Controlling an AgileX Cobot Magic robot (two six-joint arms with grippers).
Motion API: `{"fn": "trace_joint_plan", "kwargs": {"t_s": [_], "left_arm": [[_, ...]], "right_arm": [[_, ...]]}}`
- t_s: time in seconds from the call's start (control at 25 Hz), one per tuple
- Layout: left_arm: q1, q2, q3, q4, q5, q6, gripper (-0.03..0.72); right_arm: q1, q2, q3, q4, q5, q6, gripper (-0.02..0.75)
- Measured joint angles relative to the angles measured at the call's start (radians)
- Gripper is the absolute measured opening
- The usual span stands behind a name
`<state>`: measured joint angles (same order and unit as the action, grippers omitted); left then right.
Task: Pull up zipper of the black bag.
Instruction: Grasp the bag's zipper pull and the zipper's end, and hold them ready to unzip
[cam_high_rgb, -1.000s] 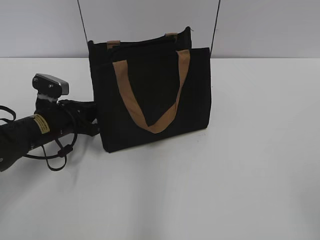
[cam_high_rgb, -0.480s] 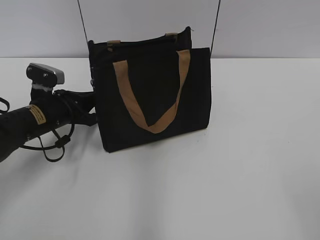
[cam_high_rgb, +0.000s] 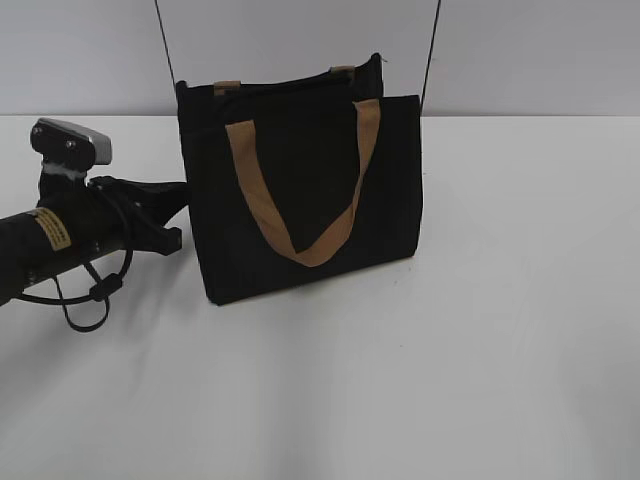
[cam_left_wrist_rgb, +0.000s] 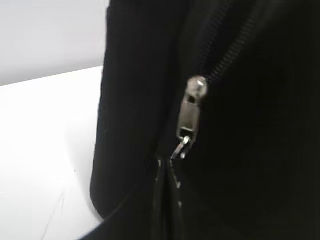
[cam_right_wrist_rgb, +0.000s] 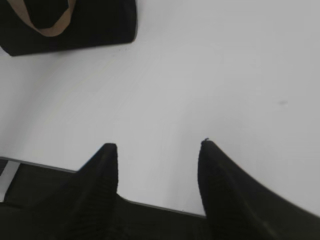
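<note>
The left gripper's fingers are closed just short of the black zip line below the ring, so the robot should open them, move in deeper and pinch its lower end (cam_left_wrist_rgb: 166, 155).
The black bag (cam_high_rgb: 310, 140) stands upright on the white table (cam_high_rgb: 450, 330), its tan handle (cam_high_rgb: 305, 255) hanging down the front. My left gripper (cam_high_rgb: 177, 212) is at the bag's left side. In the left wrist view the zipper's silvery slider (cam_left_wrist_rgb: 192, 105) sits on the black zip line, and its pull tab runs down into my jaws (cam_left_wrist_rgb: 169, 172), which are closed together on it. My right gripper (cam_right_wrist_rgb: 157, 150) is open and empty above the bare table, well away from the bag (cam_right_wrist_rgb: 100, 25). It is out of the exterior view.
Two thin black cords (cam_high_rgb: 165, 45) (cam_high_rgb: 431, 50) rise from the bag's top corners out of frame. A grey wall (cam_high_rgb: 520, 50) stands behind the table. A dark strip (cam_right_wrist_rgb: 30, 185) runs along the table edge below my right gripper.
My left arm has moved left and slightly up along the bag's left side. The bag has stayed in place.
</note>
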<state>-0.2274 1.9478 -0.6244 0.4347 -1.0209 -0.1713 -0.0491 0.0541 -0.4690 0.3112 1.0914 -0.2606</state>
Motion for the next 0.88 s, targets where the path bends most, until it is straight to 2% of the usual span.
{"fn": "trace_joint_plan", "kwargs": {"t_s": [0.2, 0.28, 0.36, 0.48, 0.56, 0.88], "left_arm": [[0.0, 0.006, 0.002, -0.001, 0.018, -0.001, -0.013], [0.0, 0.013, 0.002, -0.001, 0.035, -0.001, 0.013], [0.0, 0.029, 0.002, 0.005, 0.042, -0.001, 0.095], [0.0, 0.06, 0.002, 0.038, 0.043, -0.001, 0.274], [0.0, 0.083, -0.006, 0.066, 0.039, -0.001, 0.343], [-0.003, 0.155, -0.069, 0.081, -0.021, -0.001, 0.379]], "right_arm": [[0.0, 0.047, -0.009, 0.019, -0.001, 0.0, 0.396], [0.0, 0.05, -0.016, 0.025, -0.003, 0.0, 0.396], [0.0, 0.051, -0.018, 0.026, -0.004, 0.0, 0.396], [0.0, 0.051, -0.018, 0.028, -0.006, 0.0, 0.396], [0.0, 0.051, -0.018, 0.028, -0.007, 0.0, 0.396], [0.0, 0.051, -0.018, 0.03, -0.01, 0.0, 0.396]]}}
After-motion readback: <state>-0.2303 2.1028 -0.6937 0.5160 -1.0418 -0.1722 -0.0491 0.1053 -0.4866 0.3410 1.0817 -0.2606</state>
